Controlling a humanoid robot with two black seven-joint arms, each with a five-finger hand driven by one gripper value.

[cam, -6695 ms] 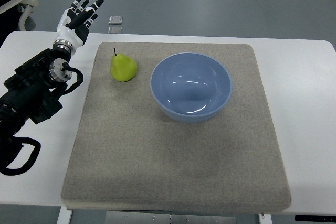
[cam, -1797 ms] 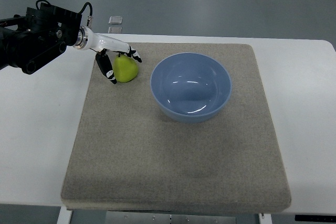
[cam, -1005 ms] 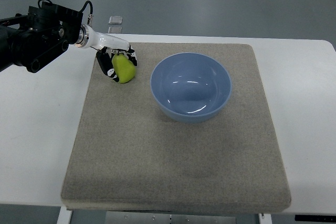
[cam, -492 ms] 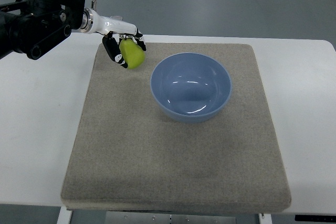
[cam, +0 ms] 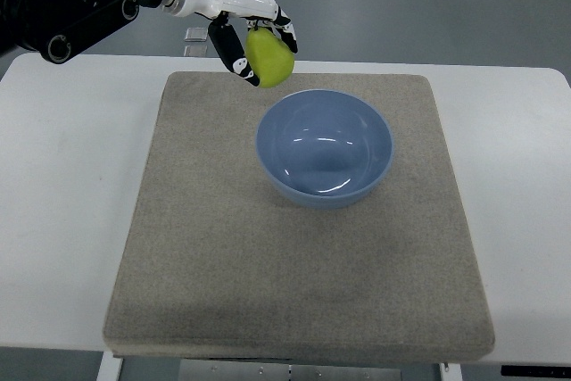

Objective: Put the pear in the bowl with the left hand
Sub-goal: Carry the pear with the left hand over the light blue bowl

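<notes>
Next, my left gripper releases the pear on the inside bottom of the empty blue bowl (cam: 321, 157), close to its middle.
A yellow-green pear (cam: 270, 57) hangs in the air above the far edge of the grey mat, held by my left hand (cam: 258, 49), whose black-and-white fingers (cam: 234, 56) are curled around it. The arm reaches in from the top left. The pear is just up and left of the blue bowl (cam: 325, 147), which sits empty on the mat right of centre. My right hand is out of view.
The grey mat (cam: 294, 247) covers most of the white table (cam: 62, 202). A small pale square object (cam: 194, 35) lies on the floor beyond the table's far edge.
My left hand has lifted the pear off the mat and carried it up and to the right, closer to the bowl's far-left rim.
</notes>
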